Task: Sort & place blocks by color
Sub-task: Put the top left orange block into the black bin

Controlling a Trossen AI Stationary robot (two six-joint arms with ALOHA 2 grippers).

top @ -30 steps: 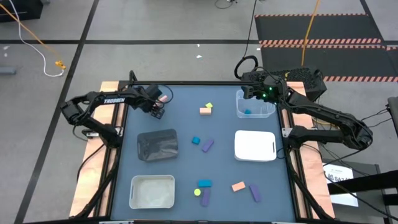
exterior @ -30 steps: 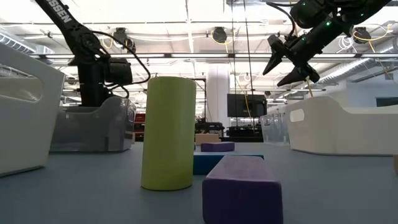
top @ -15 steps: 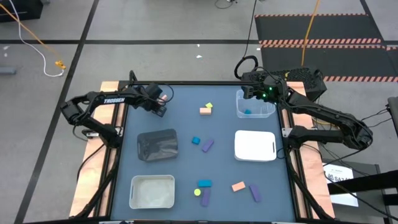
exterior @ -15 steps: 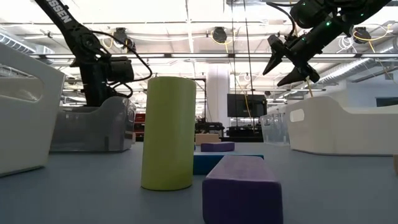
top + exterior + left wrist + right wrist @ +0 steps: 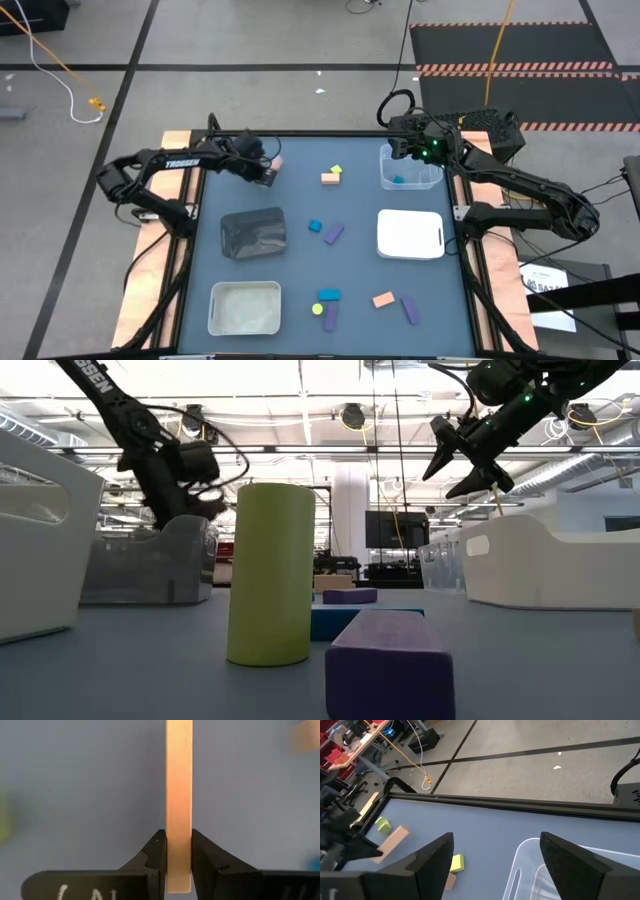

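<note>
Next, my left gripper releases the salmon-tan bar from above the dark bin point(image 5: 265, 242), letting it drop in.
A salmon-tan bar point(image 5: 178, 780) is held in my left gripper point(image 5: 268, 172), which is shut on it near the table's far left. My right gripper point(image 5: 496, 840) hangs open above the clear bin point(image 5: 410, 170) at the far right; a blue block point(image 5: 398, 180) lies in that bin. Loose blocks rest on the table: a salmon one point(image 5: 329, 179) with a yellow-green one point(image 5: 337, 170), a blue cube point(image 5: 315, 226) beside a purple bar point(image 5: 333, 234), and a yellow-green cylinder point(image 5: 270, 573) standing near the front edge. My left gripper pinches the bar's two broad sides near one end point(image 5: 178, 827) between its two fingers point(image 5: 156, 847). The fingers slant down from the table's left and lie across the bar, which sticks out past the fingertips. The bar appears lifted clear of the table.
A dark bin point(image 5: 253, 233) stands just in front of the left gripper, a pale bin point(image 5: 244, 307) at the near left, and a white bin point(image 5: 410, 234) at mid right. More blue, purple and salmon blocks lie near the front edge point(image 5: 383, 299). A yellow-green block point(image 5: 383, 825) lies by the left gripper.
My left gripper has shut on the salmon-tan bar, tipped from pointing steeply down to a shallower slant, and moved up and a little toward the table's right, lifting the bar with it.
</note>
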